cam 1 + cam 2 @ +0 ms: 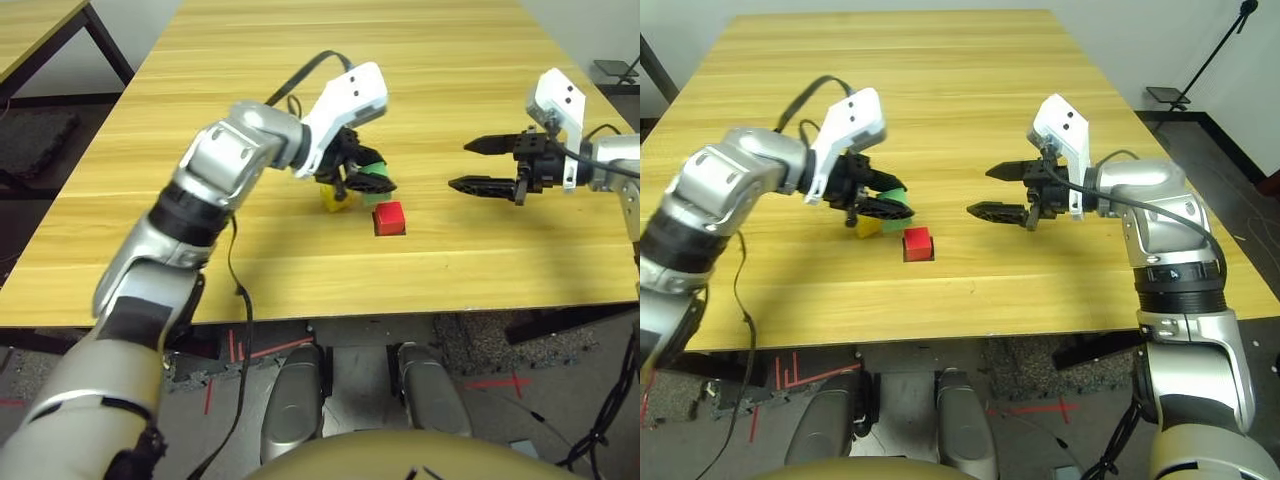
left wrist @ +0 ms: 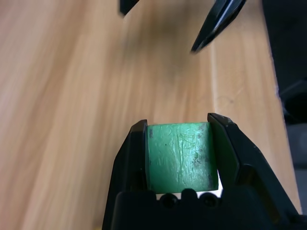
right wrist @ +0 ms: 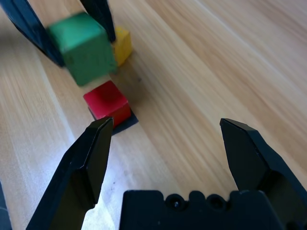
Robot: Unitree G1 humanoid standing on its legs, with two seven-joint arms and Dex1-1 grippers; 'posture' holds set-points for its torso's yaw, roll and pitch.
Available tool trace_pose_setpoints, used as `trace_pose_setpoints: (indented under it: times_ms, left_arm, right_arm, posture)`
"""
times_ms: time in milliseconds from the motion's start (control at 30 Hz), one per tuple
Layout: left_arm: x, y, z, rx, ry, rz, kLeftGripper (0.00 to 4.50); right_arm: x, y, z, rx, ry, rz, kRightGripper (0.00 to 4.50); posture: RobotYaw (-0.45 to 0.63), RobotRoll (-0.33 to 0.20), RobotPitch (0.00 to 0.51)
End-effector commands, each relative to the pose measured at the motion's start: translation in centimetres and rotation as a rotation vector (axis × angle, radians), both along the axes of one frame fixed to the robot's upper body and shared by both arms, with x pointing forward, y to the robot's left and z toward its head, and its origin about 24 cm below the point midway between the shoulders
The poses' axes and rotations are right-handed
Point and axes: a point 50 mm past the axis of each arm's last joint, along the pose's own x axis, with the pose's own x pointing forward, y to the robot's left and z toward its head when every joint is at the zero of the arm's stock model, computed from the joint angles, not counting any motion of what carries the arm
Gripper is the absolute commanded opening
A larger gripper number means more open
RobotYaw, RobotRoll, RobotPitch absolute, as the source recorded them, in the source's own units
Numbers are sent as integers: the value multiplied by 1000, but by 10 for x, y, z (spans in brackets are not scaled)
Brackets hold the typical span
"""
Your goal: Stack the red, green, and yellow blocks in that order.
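Observation:
I should use my left gripper to set the green block down on top of the red block point(image 1: 398, 205) that sits on the black patch, and let it go there.
My left gripper point(image 1: 372, 178) is shut on the green block point(image 2: 180, 154), holding it lifted above the table, just up and left of the red block point(image 1: 389, 216). The red block rests on a flat black square patch point(image 3: 125, 122) near the table's middle. The yellow block point(image 1: 335, 198) sits on the wood behind and under the left gripper, partly hidden by it. My right gripper point(image 1: 478, 165) hovers open to the right of the blocks, fingers pointing toward them, nothing between them.
The wooden table point(image 1: 450, 60) stretches far back with bare wood. Another table's corner point(image 1: 30, 30) stands at the far left. A stand's base point(image 1: 1165, 95) sits on the floor past the right edge.

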Motion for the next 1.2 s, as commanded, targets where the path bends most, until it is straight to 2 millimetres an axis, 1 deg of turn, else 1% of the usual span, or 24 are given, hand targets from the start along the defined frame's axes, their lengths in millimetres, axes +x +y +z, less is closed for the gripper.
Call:
trace_pose_setpoints:
  times_ms: [33,167,267,533,967,1200]
  left_arm:
    - [7,-8,-2,44,-13,-22,1982]
    - [11,-15,-8,63,5,-36,1982]
    - [13,-16,-15,93,17,-44,1982]
    - [8,-18,-24,106,45,-71,1982]
    - [7,-21,-32,110,42,-68,1982]
    - [8,-20,-30,112,35,-66,1982]
  right_arm:
    - [-5,-2,0,18,-3,-16,4500]
    - [-10,-3,-4,24,7,-27,4500]
    - [-12,-4,-6,27,9,-39,4500]
    - [-13,-7,-7,29,12,-59,4500]
    - [-12,-6,-7,39,12,-57,4500]
    - [-12,-4,-9,45,15,-53,4500]
  posture:
    - [-7,-69,92]
    - [-36,-56,99]
    - [-46,-54,101]
    - [-55,-52,108]
    - [-56,-56,112]
    - [-52,-55,112]
